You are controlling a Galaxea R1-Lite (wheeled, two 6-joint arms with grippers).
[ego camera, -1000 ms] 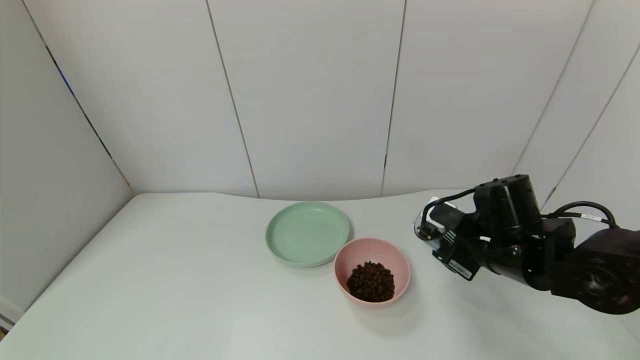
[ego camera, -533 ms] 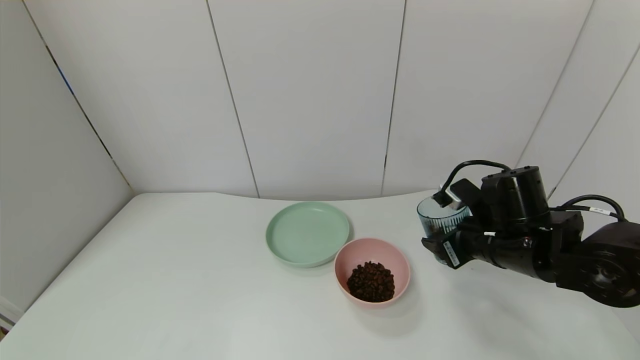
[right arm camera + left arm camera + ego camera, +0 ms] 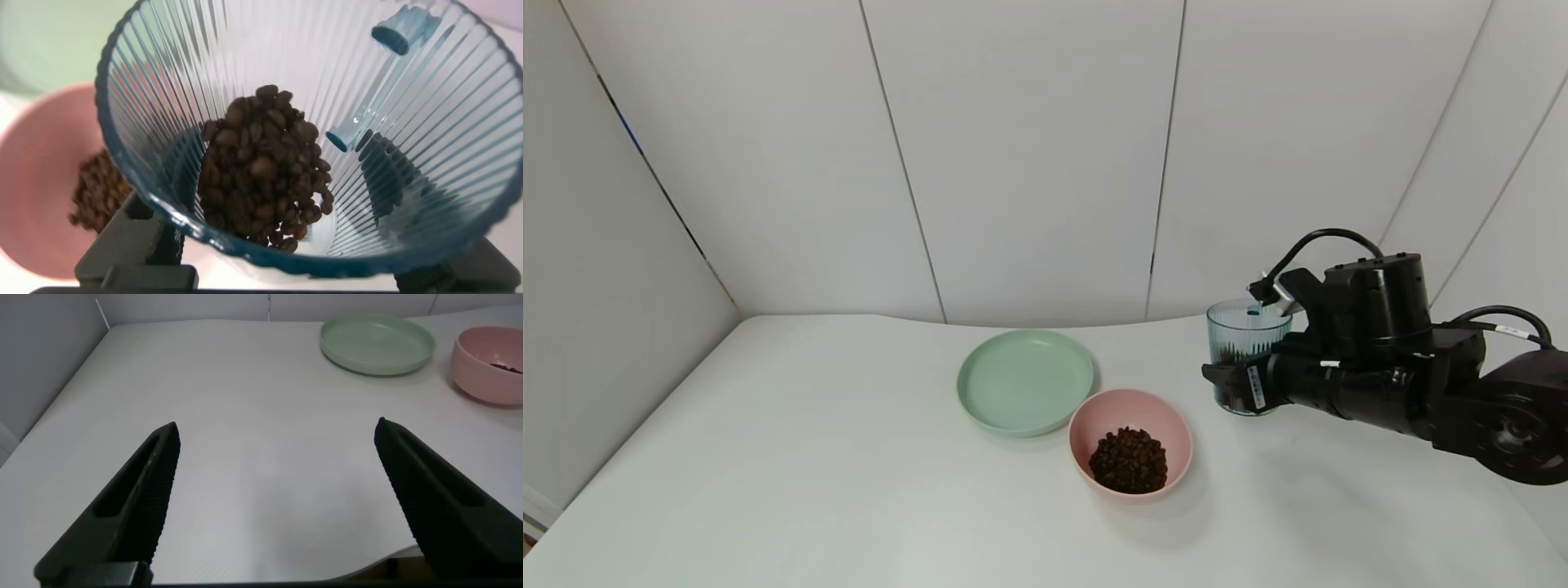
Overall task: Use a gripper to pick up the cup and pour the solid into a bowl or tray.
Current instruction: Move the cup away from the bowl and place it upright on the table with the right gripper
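Observation:
I should let go of the cup, now held upright above the table, with my right gripper, leaving it on the table (image 3: 1272, 392) in the spot between the pink bowl and the back corner.
My right gripper (image 3: 1235, 382) is shut on the ribbed blue-grey cup (image 3: 1246, 336) and holds it upright above the table, to the right of the pink bowl (image 3: 1094, 413). In the right wrist view the cup (image 3: 425, 139) fills the picture, and a clump of dark brown beans (image 3: 261, 175) lies in its bottom. A heap of beans (image 3: 1129, 460) lies in the bowl, which also shows beyond the cup in the right wrist view (image 3: 33, 180). My left gripper (image 3: 276, 437) is open and empty over the table's left part, out of the head view.
A flat pale green plate (image 3: 1025, 380) lies just behind and left of the bowl, touching or nearly touching it; it also shows in the left wrist view (image 3: 376, 343). White wall panels stand close behind the table (image 3: 809, 457).
My right gripper has turned the cup from lying tilted toward the bowl back to upright and has lifted it slightly. The bowl, plate and heap have not moved.

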